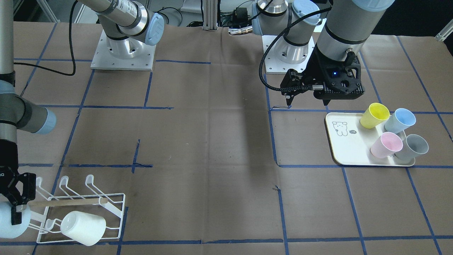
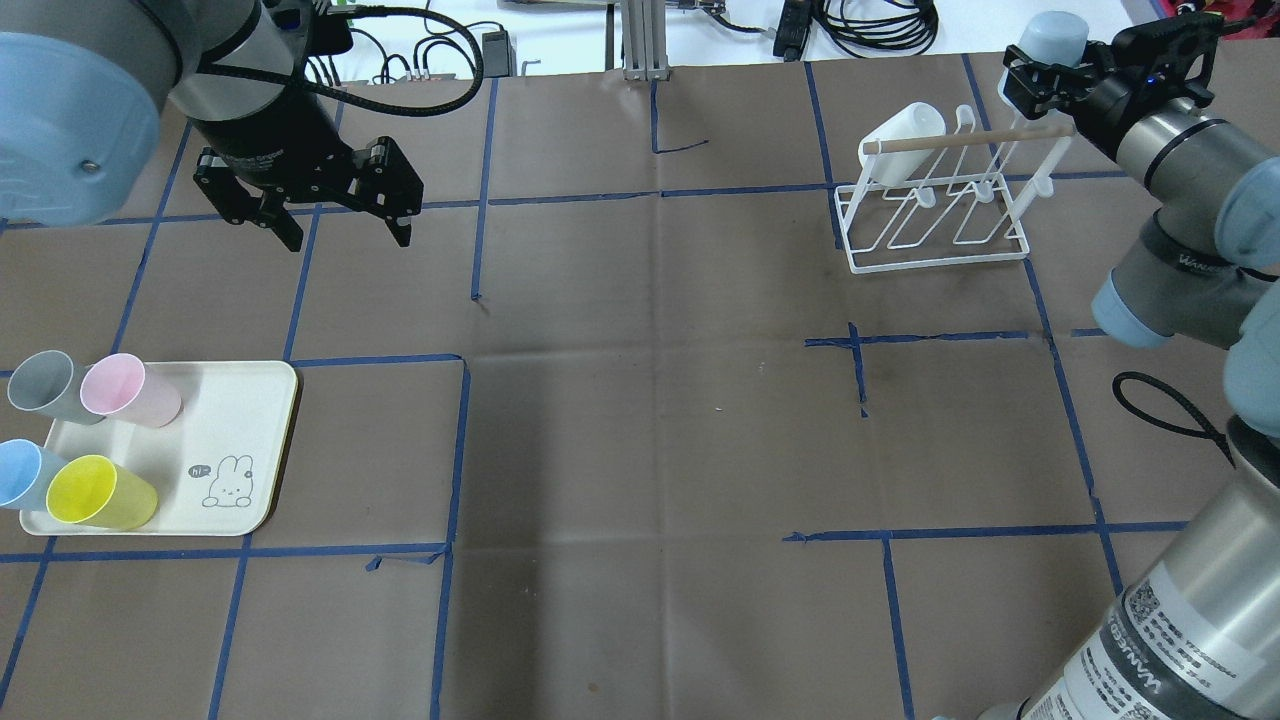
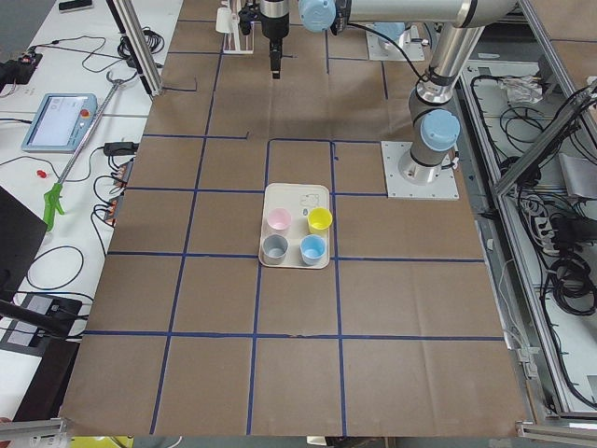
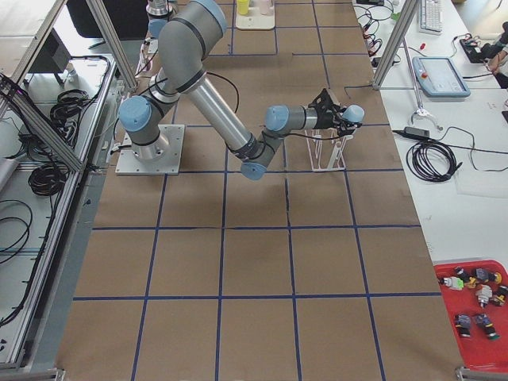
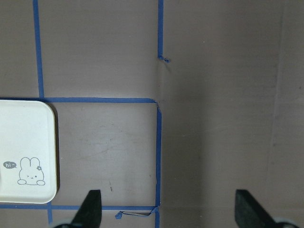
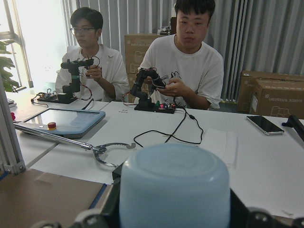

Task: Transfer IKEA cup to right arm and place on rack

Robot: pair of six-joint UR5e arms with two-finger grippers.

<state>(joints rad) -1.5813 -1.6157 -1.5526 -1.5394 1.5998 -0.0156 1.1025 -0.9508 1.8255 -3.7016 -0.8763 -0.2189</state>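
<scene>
I need to let go of the IKEA cup with my right gripper on the rack's loose end [image 1: 34,233], next to the white cup. The IKEA cup now hangs just off the dowel's end.
The IKEA cup [image 2: 1058,38] is pale blue, and my right gripper [image 2: 1055,62] is shut on it, holding it upside down. It hangs just off the end of the wooden dowel [image 2: 965,140] of the white wire rack [image 2: 940,235]. The right wrist view shows the cup's rounded base [image 6: 173,190] filling the lower frame. In the front view the cup [image 1: 7,221] sits at the left edge beside the rack [image 1: 118,212]. A white cup [image 2: 900,135] hangs on a prong at the rack's other end. My left gripper [image 2: 345,215] is open and empty above the paper, its fingertips [image 5: 90,209] wide apart.
A cream tray [image 2: 250,420] with a rabbit drawing holds yellow [image 2: 100,492], blue [image 2: 20,472], pink [image 2: 130,390] and grey [image 2: 45,385] cups near the left arm. Brown paper with blue tape lines covers the table. Two people sit at a desk beyond the table's end.
</scene>
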